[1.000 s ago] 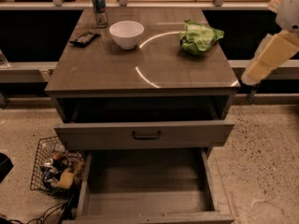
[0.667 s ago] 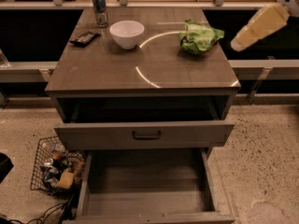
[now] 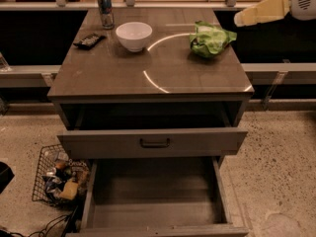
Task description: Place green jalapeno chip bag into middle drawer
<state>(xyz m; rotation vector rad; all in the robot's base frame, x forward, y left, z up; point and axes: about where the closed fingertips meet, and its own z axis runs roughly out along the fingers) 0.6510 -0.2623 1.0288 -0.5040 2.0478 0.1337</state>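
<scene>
The robot's gripper will next move to the green jalapeno chip bag and close on the bag's crumpled upper part (image 3: pixel 204 32).
The green jalapeno chip bag (image 3: pixel 211 39) lies crumpled on the right rear part of the cabinet top (image 3: pixel 148 78), to the right of the white bowl (image 3: pixel 134 35). My gripper (image 3: pixel 240 19) reaches in from the top right corner, its pale yellow tip just up and right of the bag and apart from it. The middle drawer (image 3: pixel 155 201) is pulled far out at the bottom of the view, its bare floor showing. Above it a drawer front with a black handle (image 3: pixel 154 143) stands partly out.
A drinks can (image 3: pixel 104 9) and a dark remote-like object (image 3: pixel 89 41) sit at the rear left of the top. A wire basket (image 3: pixel 59 177) of odds and ends stands on the floor left of the cabinet, with cables beside it.
My gripper has moved back, from beside the cabinet's right edge to just above and right of the bag. The bag, bowl and drawers have not moved.
</scene>
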